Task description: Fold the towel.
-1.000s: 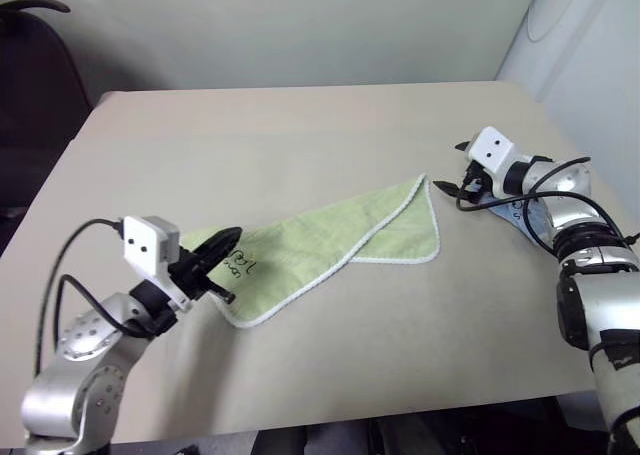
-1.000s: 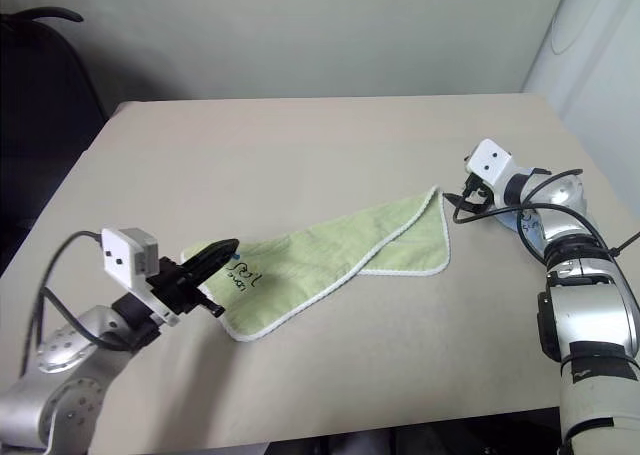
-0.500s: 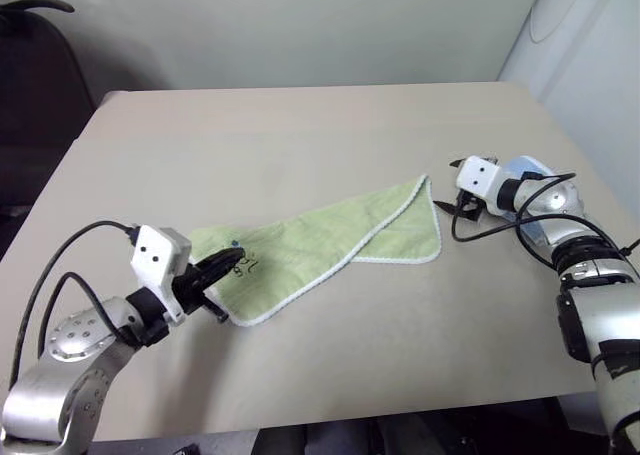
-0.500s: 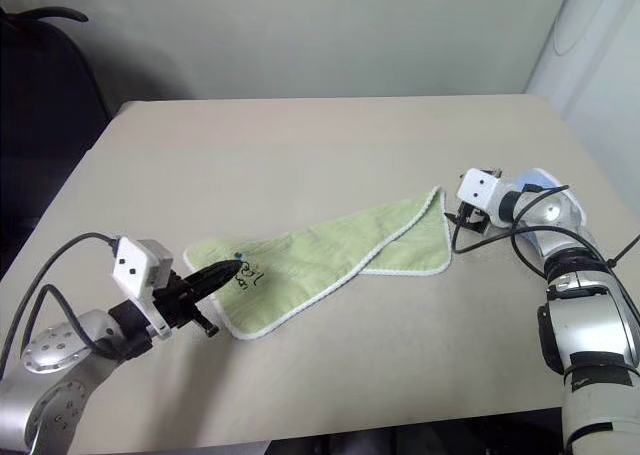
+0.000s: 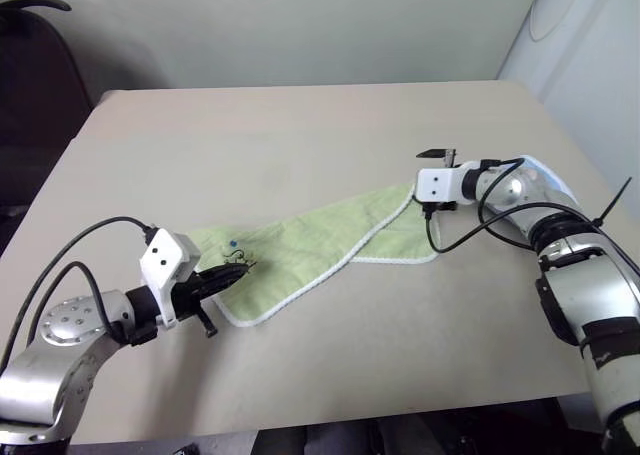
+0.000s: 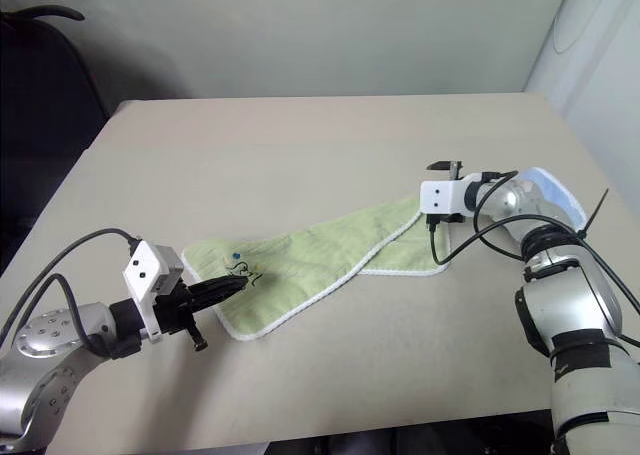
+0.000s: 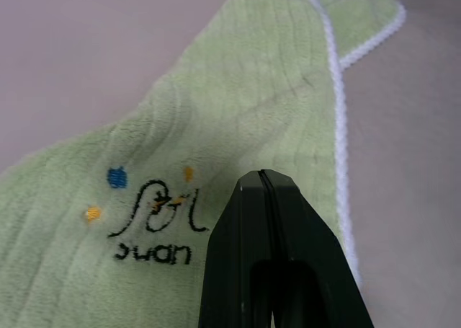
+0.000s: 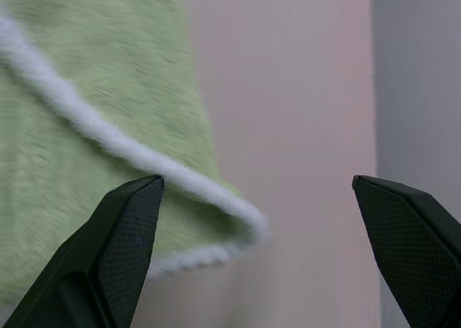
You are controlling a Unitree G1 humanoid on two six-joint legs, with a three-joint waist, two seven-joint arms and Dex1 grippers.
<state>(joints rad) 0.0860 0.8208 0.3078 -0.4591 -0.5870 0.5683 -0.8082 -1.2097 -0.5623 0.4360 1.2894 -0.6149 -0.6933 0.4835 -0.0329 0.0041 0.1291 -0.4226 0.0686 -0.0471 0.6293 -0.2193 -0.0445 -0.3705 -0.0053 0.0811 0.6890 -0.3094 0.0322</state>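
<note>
I have my left gripper shut over the light green towel beside the embroidered mark, so I should back it off, open it and pinch the near white-edged corner [image 6: 240,336].
The light green towel [image 5: 330,240] lies in a long diagonal fold on the beige table [image 5: 300,125], white edging along its sides. Its dark embroidered mark [image 7: 155,223] sits near the left corner. My left gripper [image 5: 240,268] is shut, its tips hovering well above that corner beside the mark; in the left wrist view the fingers [image 7: 248,227] are pressed together with no cloth seen between them. My right gripper [image 5: 427,183] is open wide at the towel's right corner. In the right wrist view the edged corner [image 8: 108,137] lies between its fingers [image 8: 126,227], nearer one of them.
A light blue cloth [image 5: 547,178] lies behind my right arm near the table's right edge. A dark chair [image 5: 30,85] stands past the far left corner. Bare tabletop stretches behind and in front of the towel.
My right gripper has swung left to the towel's right corner and rolled. My left gripper has sunk a little and turned, and the towel's left corner lies as it did.
</note>
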